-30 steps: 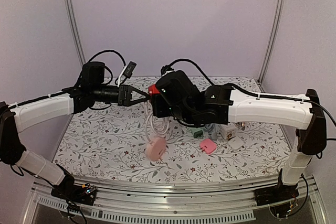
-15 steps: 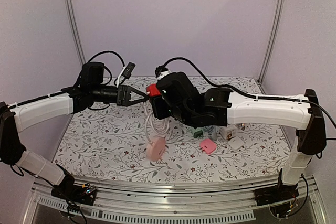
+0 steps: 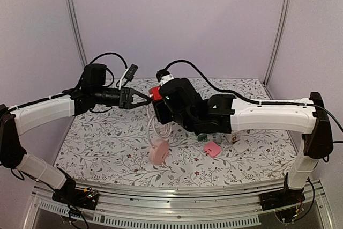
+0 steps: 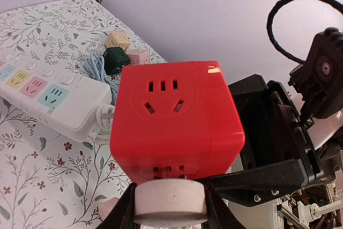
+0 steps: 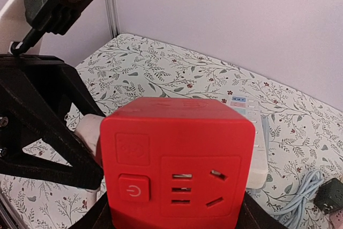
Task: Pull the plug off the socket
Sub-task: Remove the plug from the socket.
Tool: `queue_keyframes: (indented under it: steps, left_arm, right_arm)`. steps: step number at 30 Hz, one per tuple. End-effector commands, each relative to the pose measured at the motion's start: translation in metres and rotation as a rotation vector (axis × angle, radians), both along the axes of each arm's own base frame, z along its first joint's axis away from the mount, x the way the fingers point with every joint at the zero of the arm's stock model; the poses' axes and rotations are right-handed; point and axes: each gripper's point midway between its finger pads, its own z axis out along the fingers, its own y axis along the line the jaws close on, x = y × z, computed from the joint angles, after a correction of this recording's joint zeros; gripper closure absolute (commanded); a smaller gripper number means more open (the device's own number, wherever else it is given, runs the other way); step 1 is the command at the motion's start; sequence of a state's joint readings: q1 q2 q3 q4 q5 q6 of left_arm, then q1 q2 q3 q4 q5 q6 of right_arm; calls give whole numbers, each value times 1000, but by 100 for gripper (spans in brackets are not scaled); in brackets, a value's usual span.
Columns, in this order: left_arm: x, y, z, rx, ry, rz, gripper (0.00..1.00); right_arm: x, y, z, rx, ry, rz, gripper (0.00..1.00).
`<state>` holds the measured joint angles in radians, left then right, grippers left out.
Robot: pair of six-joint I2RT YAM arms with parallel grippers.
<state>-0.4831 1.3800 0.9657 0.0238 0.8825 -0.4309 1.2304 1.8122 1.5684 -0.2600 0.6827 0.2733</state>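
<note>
My left gripper has the white plug. It will put the plug down on the bare floral table (image 3: 111, 118) under its black wrist.
A red cube socket (image 3: 155, 93) hangs in the air between both arms, above the table. My right gripper (image 5: 177, 219) is shut on the red cube (image 5: 177, 159), its fingers on the cube's lower sides. My left gripper (image 4: 169, 210) is shut on a round white plug (image 4: 169, 201), which sits right against the cube's (image 4: 177, 116) left side. The pins are hidden. In the top view the left gripper (image 3: 143, 98) meets the cube from the left. The plug's white cord (image 3: 155, 127) hangs down to the table.
A white power strip (image 4: 48, 92) with coloured sockets lies on the floral table. Green, beige and pink small cubes (image 4: 115, 57) and a blue cable (image 4: 96, 71) lie in front of it, to the right. A pink round item (image 3: 159, 152) and a pink square one (image 3: 212, 149) lie in front.
The right arm has shifted slightly left and lower with the red cube. The left arm has stayed almost still, holding the plug.
</note>
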Motion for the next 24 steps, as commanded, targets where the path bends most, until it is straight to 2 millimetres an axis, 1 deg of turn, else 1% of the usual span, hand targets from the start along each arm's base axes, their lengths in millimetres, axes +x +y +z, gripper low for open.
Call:
queue_keyframes:
  steps: [1, 5, 9, 19, 22, 24]
  left_arm:
    - [-1, 3, 9, -22, -41, -2, 100]
    - [-1, 3, 9, -22, -41, -1, 100]
    - [-1, 3, 8, -22, -41, 0, 100]
    - [-1, 4, 10, -18, -50, 10, 100]
    - [6, 11, 10, -6, -48, 44, 100]
    - [17, 19, 7, 5, -33, 85, 100]
  right_arm:
    - [4, -19, 35, 144, -35, -115, 96]
    - [12, -34, 43, 234, 0, -183, 96]
    - [17, -44, 46, 275, 21, -221, 96]
    - [19, -55, 48, 277, 18, -236, 96]
    - [19, -59, 52, 259, 10, -220, 96]
    - [18, -61, 53, 238, 1, -207, 95]
